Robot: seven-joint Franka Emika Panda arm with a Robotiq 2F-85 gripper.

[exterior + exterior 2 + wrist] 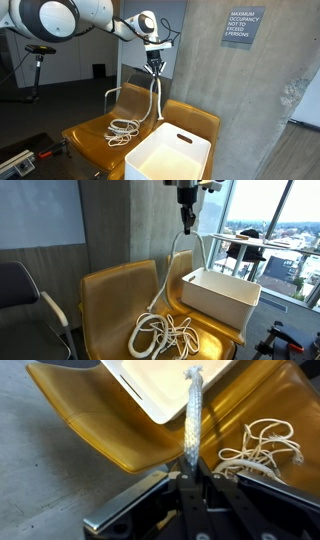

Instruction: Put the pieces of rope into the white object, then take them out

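The thick white rope, now hanging high above the seat, will be let go by my gripper on the seat at the coil's edge point(109, 122), away from the white box.
My gripper point(155, 62) is raised high above the yellow chair seat and is shut on a thick white rope point(157, 95) that hangs down from it. The gripper also shows in an exterior view point(187, 222), with the rope point(176, 255) dangling below. In the wrist view the rope point(191, 420) runs straight out from between the fingers point(192, 478). A thinner white rope lies coiled on the seat point(122, 130) point(165, 335) point(262, 445). The white box point(168, 155) point(218, 297) point(160, 385) stands on the seat beside the coil.
Two yellow chairs stand side by side point(95, 135) point(110, 305) against a grey concrete wall point(250, 90). A dark office chair point(25, 300) stands at the side. Windows and a table point(255, 245) lie behind the box.
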